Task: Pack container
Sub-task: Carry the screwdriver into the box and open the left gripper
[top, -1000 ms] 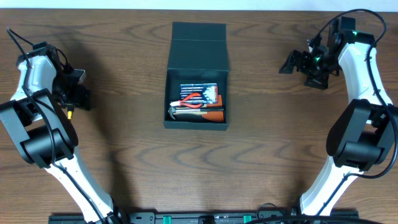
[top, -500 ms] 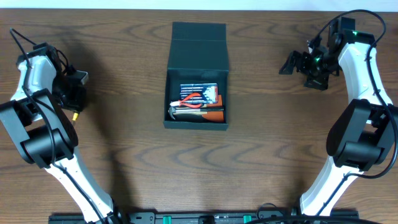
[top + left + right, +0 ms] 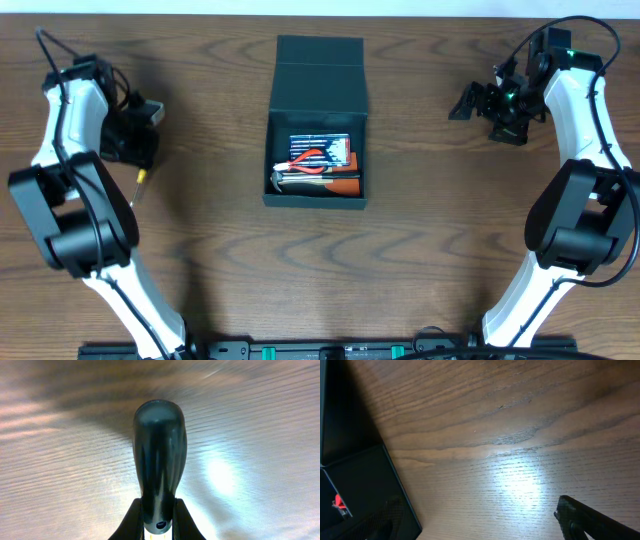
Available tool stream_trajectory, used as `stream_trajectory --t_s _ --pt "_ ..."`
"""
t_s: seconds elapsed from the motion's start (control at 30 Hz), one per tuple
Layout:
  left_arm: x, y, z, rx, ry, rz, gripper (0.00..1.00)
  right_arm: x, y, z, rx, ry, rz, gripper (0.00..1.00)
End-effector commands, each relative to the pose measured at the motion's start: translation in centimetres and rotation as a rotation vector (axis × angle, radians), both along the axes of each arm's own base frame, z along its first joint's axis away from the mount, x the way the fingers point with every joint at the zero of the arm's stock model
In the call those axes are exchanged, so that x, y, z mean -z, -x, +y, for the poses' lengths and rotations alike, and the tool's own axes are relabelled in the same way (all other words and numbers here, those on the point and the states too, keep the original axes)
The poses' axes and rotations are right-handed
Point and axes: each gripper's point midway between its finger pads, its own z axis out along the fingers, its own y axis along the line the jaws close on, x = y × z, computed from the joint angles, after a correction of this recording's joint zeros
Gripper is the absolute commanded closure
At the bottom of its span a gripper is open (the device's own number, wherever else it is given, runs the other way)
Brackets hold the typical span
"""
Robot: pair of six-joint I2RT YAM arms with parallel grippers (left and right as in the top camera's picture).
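The screwdriver, now held beside the container, will be let go by my left gripper along the lid-side edge of the clear case [image 3: 314, 134], inside the container.
The dark teal container [image 3: 316, 197] stands open at the table's middle, its lid [image 3: 320, 64] folded back. Inside lie red-handled pliers [image 3: 312, 157] and other tools. My left gripper [image 3: 135, 158] is to the container's left, shut on a screwdriver [image 3: 140, 179] whose yellow part pokes out below the fingers. In the left wrist view its dark handle [image 3: 159, 450] sticks out past the pinching fingers [image 3: 186, 522], above the bare wood. My right gripper [image 3: 478, 101] hangs open at the far right with nothing in it. In the right wrist view the container's corner [image 3: 365, 485] shows at the left.
Brown wooden tabletop [image 3: 430, 230] all round the container. Both arm bases stand at the near corners, with a cable above the left arm [image 3: 45, 45].
My left gripper has closed on the screwdriver and carried it to the right, toward the container. The right arm has not moved.
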Motion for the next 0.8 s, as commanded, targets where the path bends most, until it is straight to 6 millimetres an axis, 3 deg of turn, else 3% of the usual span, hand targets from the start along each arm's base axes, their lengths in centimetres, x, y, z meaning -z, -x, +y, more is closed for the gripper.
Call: stream_trajectory --t_s 0.0,0.13,0.23,0.33,0.47,0.57,0.63,0.77 --pt "-4.6 -0.9 -1.4 0.023 -0.012 -0.122 0.94 0.4 0.0 0.5 -0.004 -0.007 0.013 0.01" --pt "-8.4 -1.1 -3.7 0.082 -0.029 -0.212 0.94 0.4 0.0 0.5 -0.003 -0.006 0.013 0.01" --pt "-11.5 -0.7 -6.8 0.158 -0.034 -0.279 0.94 0.4 0.0 0.5 -0.003 -0.006 0.012 0.01" --pt "-14.6 0.2 -11.2 0.277 -0.029 -0.353 0.94 0.4 0.0 0.5 -0.004 -0.006 0.011 0.01" --pt "-17.6 2.2 -18.7 0.581 -0.015 -0.447 0.94 0.4 0.0 0.5 -0.004 -0.006 0.011 0.01" --pt "-18.2 4.2 -24.3 0.847 0.000 -0.478 0.94 0.4 -0.1 0.5 -0.004 -0.006 0.010 0.01" --pt "-17.6 5.4 -27.3 0.996 0.011 -0.467 0.94 0.4 -0.2 0.5 -0.004 -0.005 0.006 0.01" --pt "-14.9 6.3 -30.6 1.181 0.019 -0.399 0.94 0.4 -0.4 0.4 -0.004 -0.004 -0.002 0.01"
